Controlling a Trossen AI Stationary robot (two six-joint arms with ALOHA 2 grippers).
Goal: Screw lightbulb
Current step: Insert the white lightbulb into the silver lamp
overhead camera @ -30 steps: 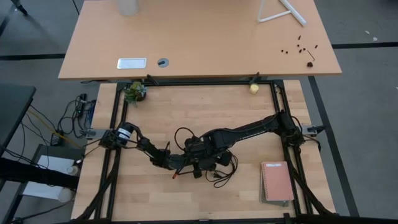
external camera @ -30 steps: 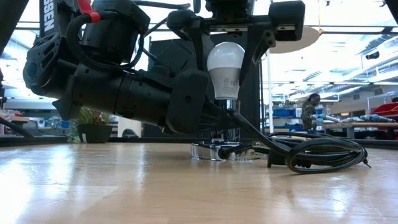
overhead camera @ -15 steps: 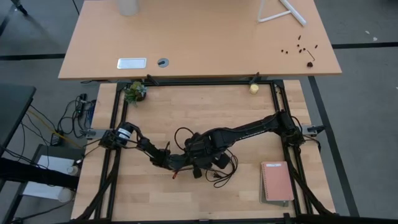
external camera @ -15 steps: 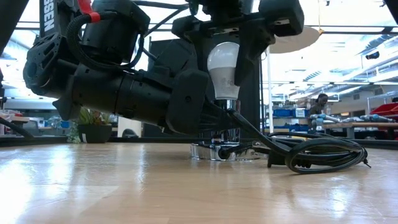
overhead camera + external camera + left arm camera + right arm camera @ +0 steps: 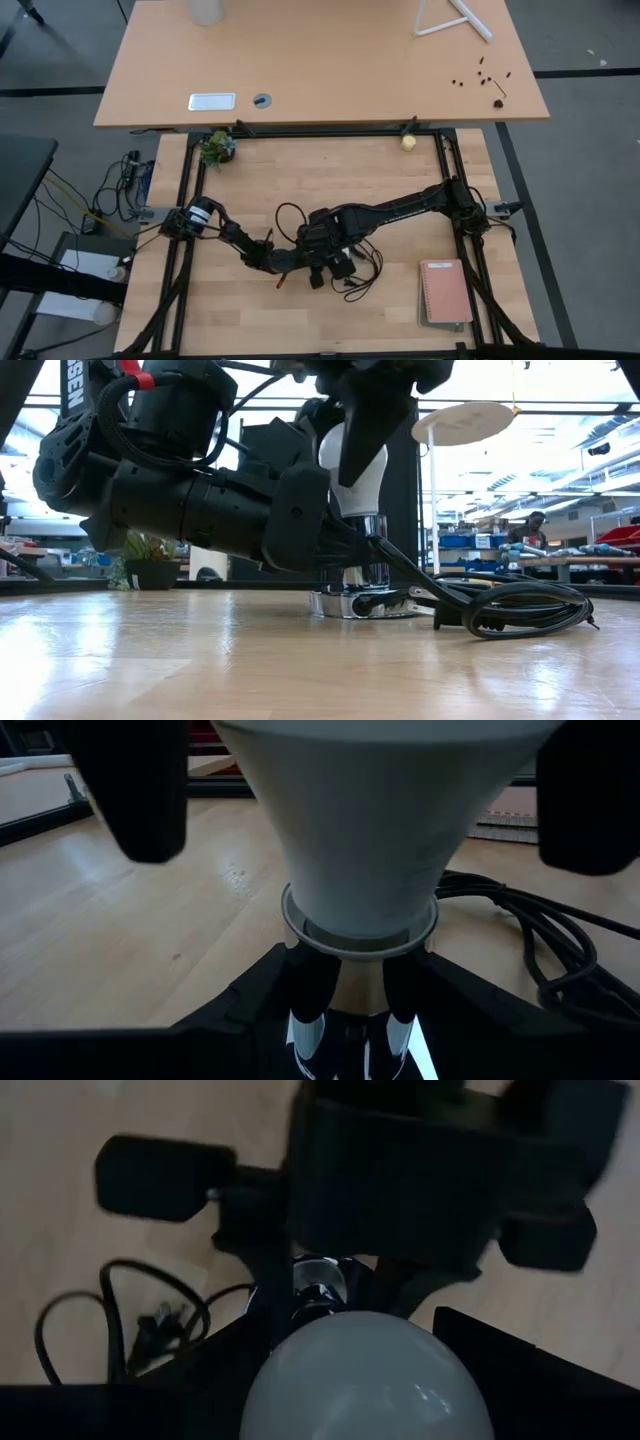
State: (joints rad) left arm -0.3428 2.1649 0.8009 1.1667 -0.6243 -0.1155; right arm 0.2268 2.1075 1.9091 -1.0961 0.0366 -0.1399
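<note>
The lightbulb leans in the socket neck, so the robot's right gripper should open to free it upright, turn back and grip its round top [image 5: 330, 452] before screwing it in further.
The white lightbulb [image 5: 362, 478] stands upright, its screw base in the chrome socket neck [image 5: 365, 548]. The neck rises from the round silvery socket disc [image 5: 362, 604], which lies on the wooden table. A black cord [image 5: 515, 608] coils beside the disc. My left gripper [image 5: 350, 1005] reaches in level from the table's left and is shut on the socket neck. My right gripper [image 5: 365, 1380] comes down from above and is shut on the bulb's round top; in the low view one of its fingers [image 5: 368, 415] covers part of the bulb. My left gripper pinches the chrome socket neck [image 5: 352, 1020] between its two fingers [image 5: 300, 990], just under the bulb's collar. The fingers lie level, coming from the table's left. The socket stands upright with its disc on the table. My right gripper holds the bulb's wide round top [image 5: 360, 1365] between its two fingers [image 5: 520, 1370], from above, pointing steeply down. The bulb stands upright with its base in the socket.
The cord's loops [image 5: 360, 270] lie right of the socket. A pinkish notebook [image 5: 445, 292] lies near the front right. A small potted plant [image 5: 216, 148] and a yellowish ball [image 5: 408, 142] sit at the far edge. A person shows far off in the room behind.
My right gripper has rolled about its downward-pointing line while staying over the socket, still shut on the bulb. In the low view its fingers went from either side of the bulb to one in front of it. My left gripper kept still.
</note>
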